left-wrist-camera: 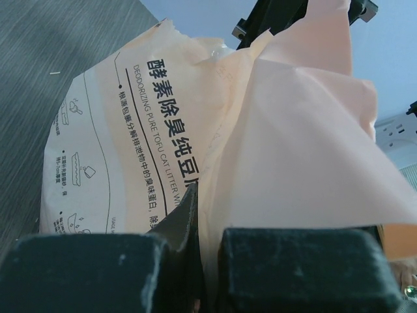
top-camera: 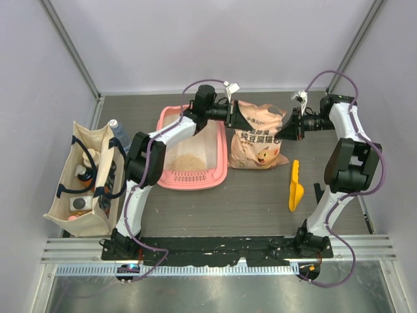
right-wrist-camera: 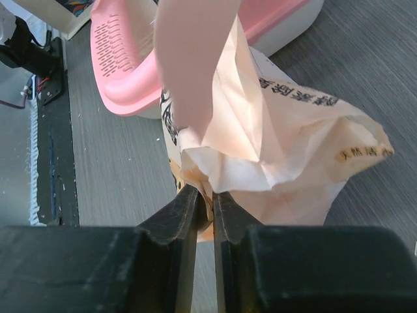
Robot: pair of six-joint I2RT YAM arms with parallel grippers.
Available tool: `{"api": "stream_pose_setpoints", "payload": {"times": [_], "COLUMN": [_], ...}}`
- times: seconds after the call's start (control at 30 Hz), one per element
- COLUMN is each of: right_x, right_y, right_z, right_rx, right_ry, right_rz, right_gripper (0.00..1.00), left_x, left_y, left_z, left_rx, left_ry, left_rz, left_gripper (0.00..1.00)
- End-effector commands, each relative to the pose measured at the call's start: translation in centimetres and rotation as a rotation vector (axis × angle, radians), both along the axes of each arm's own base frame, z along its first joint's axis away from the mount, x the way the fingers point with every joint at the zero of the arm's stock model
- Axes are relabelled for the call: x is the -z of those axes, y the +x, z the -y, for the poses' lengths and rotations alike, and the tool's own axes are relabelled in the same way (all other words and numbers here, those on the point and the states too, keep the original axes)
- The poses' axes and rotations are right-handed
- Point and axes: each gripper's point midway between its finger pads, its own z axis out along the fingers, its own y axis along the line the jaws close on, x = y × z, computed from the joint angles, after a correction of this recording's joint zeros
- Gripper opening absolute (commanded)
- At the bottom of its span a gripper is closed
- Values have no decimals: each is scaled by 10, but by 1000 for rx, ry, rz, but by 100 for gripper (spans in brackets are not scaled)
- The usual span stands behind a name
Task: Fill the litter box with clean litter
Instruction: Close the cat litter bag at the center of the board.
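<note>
The robot's right gripper pinches a crumpled fold while the litter bag's opening sags, so it should open and take the bag's rim closer to my left gripper (right-wrist-camera: 244, 171).
The pink litter box (top-camera: 193, 180) lies left of centre, with a tan pile of clean litter (top-camera: 186, 162) on its floor. Right of it stands the peach litter bag (top-camera: 259, 140), open at the top. My left gripper (top-camera: 234, 112) is shut on the bag's upper left edge; up close the printed bag (left-wrist-camera: 130, 130) is pinched in that gripper (left-wrist-camera: 207, 225). My right gripper (top-camera: 282, 130) is nearly shut at the bag's right edge, the crumpled fold (right-wrist-camera: 260, 150) between its tips (right-wrist-camera: 205, 195). The box's slotted end (right-wrist-camera: 120, 45) shows behind the bag.
A yellow-orange scoop (top-camera: 296, 186) lies on the table right of the bag. A beige tote bag (top-camera: 85, 176) holding several items stands at the far left. Grey walls close in the back and both sides.
</note>
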Motion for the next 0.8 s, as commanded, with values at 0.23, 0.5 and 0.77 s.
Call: {"api": "stream_pose_setpoints", "payload": {"times": [0.23, 0.5, 0.77], "right_x": [2, 13, 13], "right_y": [4, 32, 59], "right_z": [-4, 11, 10], "right_rx": [-64, 11, 97], "right_ry": [-57, -133, -79], "right_rz": [84, 160, 161], "right_gripper": [52, 82, 84], "left_x": [-41, -37, -35], "left_y": [-2, -4, -8], "left_z": [-11, -12, -13], "left_rx": [76, 89, 98], "left_ry": [-83, -76, -71], "left_rz": [56, 36, 26], "left_gripper": [0, 0, 0]}}
